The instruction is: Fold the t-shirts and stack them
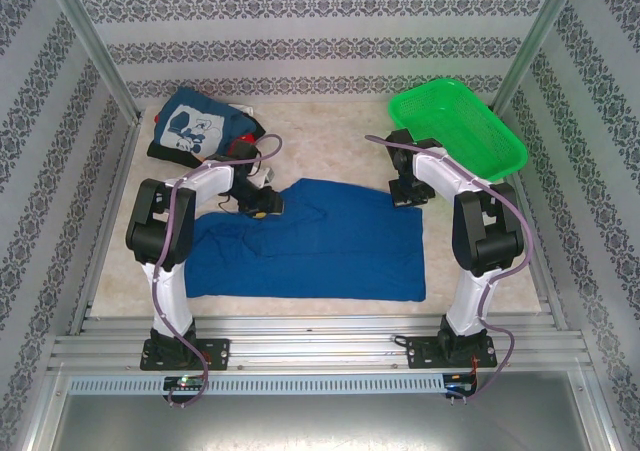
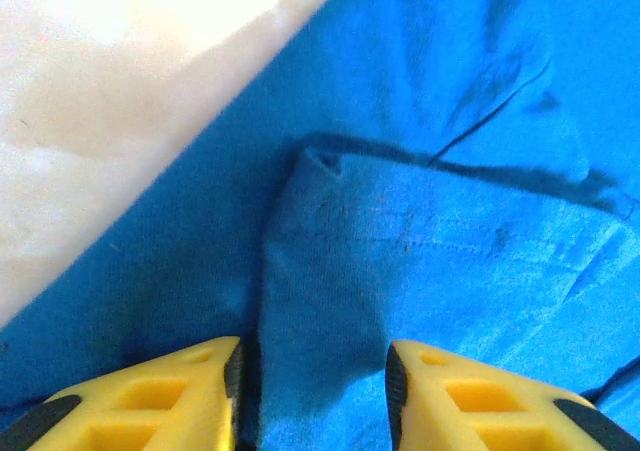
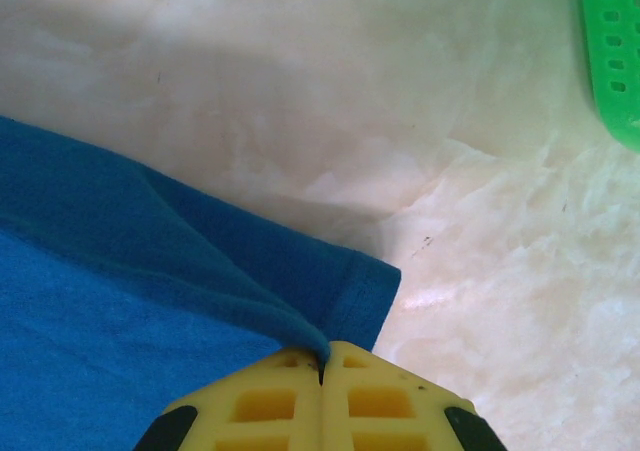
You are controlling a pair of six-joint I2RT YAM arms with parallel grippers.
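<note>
My left gripper straddles an inner fold of the t-shirt while the t-shirt's back edge slants, so next I pinch the cloth nearer that edge (image 2: 295,121) and pull it toward the pile.
A royal-blue t-shirt (image 1: 320,241) lies spread across the middle of the table. My left gripper (image 1: 265,206) sits over its back left part. In the left wrist view the left gripper (image 2: 315,356) has its yellow fingers (image 2: 190,391) apart, and a raised fold of the blue t-shirt (image 2: 450,261) runs between them, with a thin dark gap at the left pad. My right gripper (image 1: 405,196) is at the shirt's back right corner. In the right wrist view the right gripper (image 3: 322,356) is shut, pinching a lifted edge of the blue t-shirt (image 3: 120,311).
At the back left, a navy t-shirt with a white graphic (image 1: 195,126) tops a pile with red and black cloth under it. A green mesh basket (image 1: 455,126) stands at the back right, its rim (image 3: 612,51) near the right gripper. Patterned walls close in the table.
</note>
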